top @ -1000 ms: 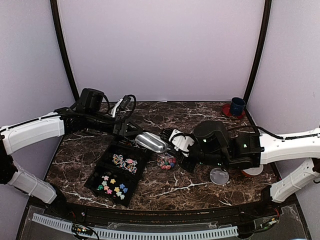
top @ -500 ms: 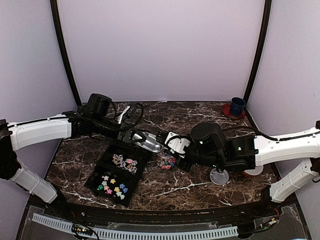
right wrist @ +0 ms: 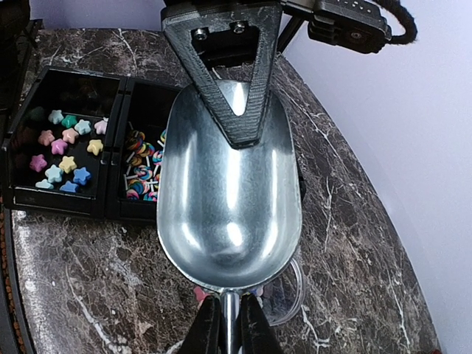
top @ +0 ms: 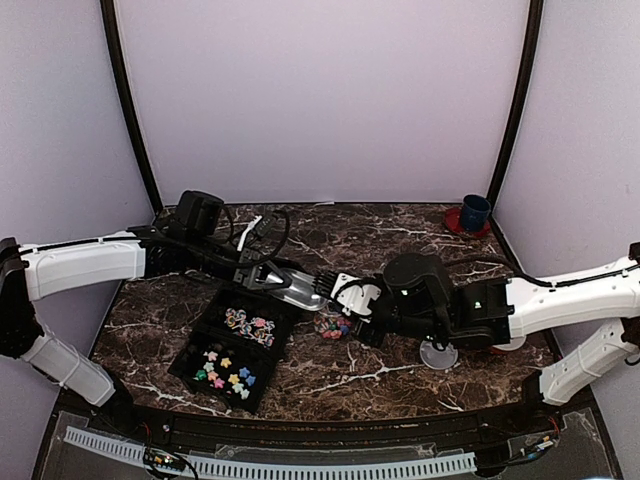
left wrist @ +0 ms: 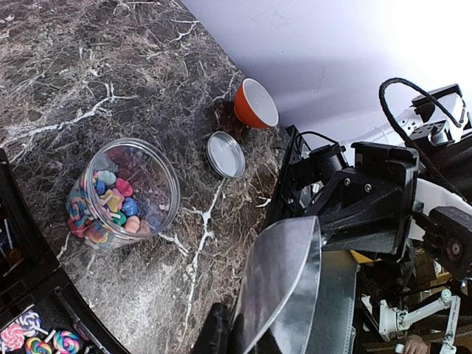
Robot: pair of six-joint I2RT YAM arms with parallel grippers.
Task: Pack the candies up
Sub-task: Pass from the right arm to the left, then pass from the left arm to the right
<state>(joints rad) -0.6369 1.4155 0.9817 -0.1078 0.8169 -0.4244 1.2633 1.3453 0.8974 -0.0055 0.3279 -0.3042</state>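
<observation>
With my right gripper close to the scoop's bowl, my left gripper will steady the scoop while my right gripper takes its handle farther back (right wrist: 232, 341) before scooping.
An empty metal scoop (right wrist: 228, 192) hangs between both arms above the clear round jar (left wrist: 125, 193), which holds mixed candies (left wrist: 103, 206). My right gripper (right wrist: 230, 324) is shut on the scoop's thin handle. My left gripper (left wrist: 234, 332) is shut on the scoop's front rim (left wrist: 284, 287), and its black finger (right wrist: 228, 81) lies across the bowl. More candies lie in the black tray (top: 190, 362): pastel stars (right wrist: 63, 151) in one compartment, swirl lollipops (right wrist: 140, 173) in the one beside it. From above, the scoop (top: 295, 288) spans the left gripper (top: 272, 280) and the right gripper (top: 328, 285).
The jar's round lid (top: 437, 353) lies flat on the marble to the right of the jar (top: 333, 325). An orange bowl (left wrist: 254, 103) sits beyond it, mostly under the right arm. A blue cup on a red saucer (top: 474, 213) stands at the back right corner.
My left gripper has come in from the left and shut on the scoop's front rim. The right arm has shifted slightly left and down, still holding the handle.
</observation>
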